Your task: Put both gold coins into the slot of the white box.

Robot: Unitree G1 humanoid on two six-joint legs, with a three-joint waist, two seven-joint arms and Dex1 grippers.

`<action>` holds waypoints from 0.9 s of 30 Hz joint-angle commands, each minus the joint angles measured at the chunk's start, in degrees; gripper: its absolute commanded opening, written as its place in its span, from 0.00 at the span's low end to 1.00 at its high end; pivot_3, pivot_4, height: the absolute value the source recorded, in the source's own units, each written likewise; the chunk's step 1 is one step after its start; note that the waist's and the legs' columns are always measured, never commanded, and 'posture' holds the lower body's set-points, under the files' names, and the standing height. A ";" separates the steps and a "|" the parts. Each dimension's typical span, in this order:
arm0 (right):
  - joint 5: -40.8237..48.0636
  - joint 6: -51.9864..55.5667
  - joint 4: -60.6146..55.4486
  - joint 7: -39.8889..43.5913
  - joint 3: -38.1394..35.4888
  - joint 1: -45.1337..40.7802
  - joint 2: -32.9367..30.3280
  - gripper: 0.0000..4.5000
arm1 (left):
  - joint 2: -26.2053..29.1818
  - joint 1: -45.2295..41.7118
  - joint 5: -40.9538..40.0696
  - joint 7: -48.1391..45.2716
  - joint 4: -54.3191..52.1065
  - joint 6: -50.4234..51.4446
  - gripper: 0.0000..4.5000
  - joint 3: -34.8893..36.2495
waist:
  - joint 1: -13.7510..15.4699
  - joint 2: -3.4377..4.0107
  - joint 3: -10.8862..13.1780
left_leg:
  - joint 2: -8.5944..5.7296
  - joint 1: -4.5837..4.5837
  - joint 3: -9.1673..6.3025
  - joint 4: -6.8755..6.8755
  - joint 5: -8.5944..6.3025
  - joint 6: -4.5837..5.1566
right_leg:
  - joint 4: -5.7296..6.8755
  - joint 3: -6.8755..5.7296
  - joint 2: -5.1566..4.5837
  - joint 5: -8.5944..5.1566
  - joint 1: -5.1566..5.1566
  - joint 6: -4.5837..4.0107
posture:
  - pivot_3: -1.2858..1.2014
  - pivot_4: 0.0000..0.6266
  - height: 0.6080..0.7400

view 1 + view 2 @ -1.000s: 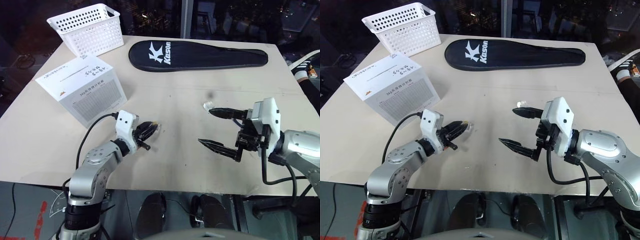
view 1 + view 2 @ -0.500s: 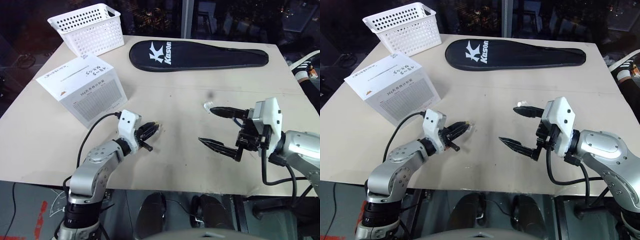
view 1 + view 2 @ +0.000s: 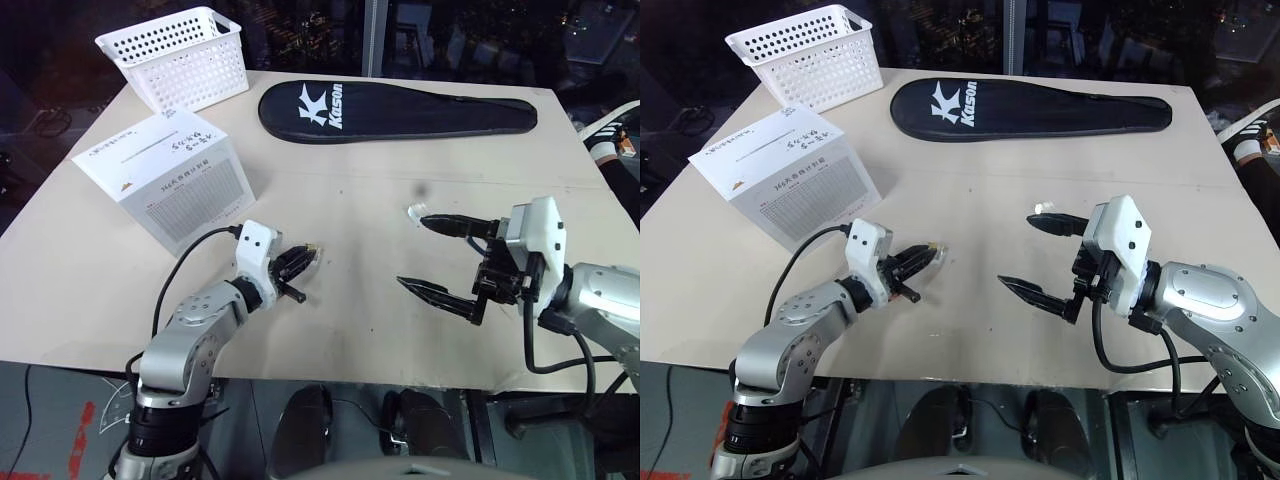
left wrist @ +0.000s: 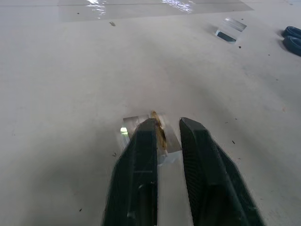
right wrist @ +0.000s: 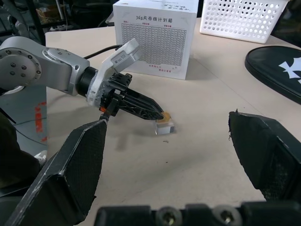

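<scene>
Next, I need to close my left gripper on the gold coin and lift it out of the clear block, so that it can go into the thin dark slot in the white box's top side [image 3: 148, 147].
My left gripper [image 3: 308, 254] is low over the table's near left part, its fingers open around a gold coin [image 4: 158, 131] in its clear case. The case's lower edge sits at the tabletop [image 5: 165, 127]. The other gold coin's clear case [image 3: 414, 212] lies flat on the table, just beyond the upper fingertip of my right gripper [image 3: 411, 251]. That gripper hangs wide open with nothing between its fingers. The white box [image 3: 170, 178] stands at the left, behind my left gripper, with a thin dark slot [image 3: 130, 148] in its top face.
A white perforated basket [image 3: 178, 55] stands at the far left corner. A black racket cover [image 3: 395, 108] lies across the back. Blue loops [image 4: 292, 38] lie on the table to the right of the loose coin case. The table's front edge is close below both arms.
The left gripper's fingers have drawn a little closer together around the coin. Both arms have kept their places.
</scene>
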 commanded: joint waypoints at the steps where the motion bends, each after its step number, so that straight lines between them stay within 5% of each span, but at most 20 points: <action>1: 1.00 -0.22 -2.08 -0.19 -1.75 -0.76 -0.73 1.00 | -0.21 -0.82 -1.43 0.37 -1.27 0.00 0.00 0.82 | 0.00 0.00 0.00 | 0.00 0.00 0.00 0.00 0.00 0.00 | 0.00 0.00 0.00 0.00 0.00 0.00 | 0.52 0.24 1.00; 13: 1.47 -0.13 -1.90 -0.31 -1.90 -0.83 -0.92 1.00 | 1.12 -2.32 -9.10 -2.37 -1.27 3.00 0.00 5.68 | 0.00 0.00 0.00 | 0.01 0.00 0.00 0.00 0.00 0.00 | 0.00 0.00 0.00 0.00 0.00 0.00 | 0.52 0.24 1.00; 22: 2.58 -0.77 -0.86 -0.68 -2.21 -1.81 0.24 1.00 | 11.72 -12.55 -31.76 -7.94 4.49 20.09 0.00 19.17 | -0.01 -0.01 0.03 | 0.01 -0.01 -0.02 0.00 0.01 0.00 | 0.00 -0.03 0.05 0.00 0.00 0.01 | 0.52 0.24 1.00; 27: 2.48 -1.36 0.31 -0.42 -0.69 -4.30 1.74 1.00 | 23.51 -29.16 -35.98 -10.58 21.40 25.76 0.00 23.52 | 0.01 -0.10 0.10 | 0.00 -0.01 -0.09 0.02 0.02 -0.02 | 0.01 -0.35 0.18 0.00 0.00 0.02 | 0.52 0.24 1.00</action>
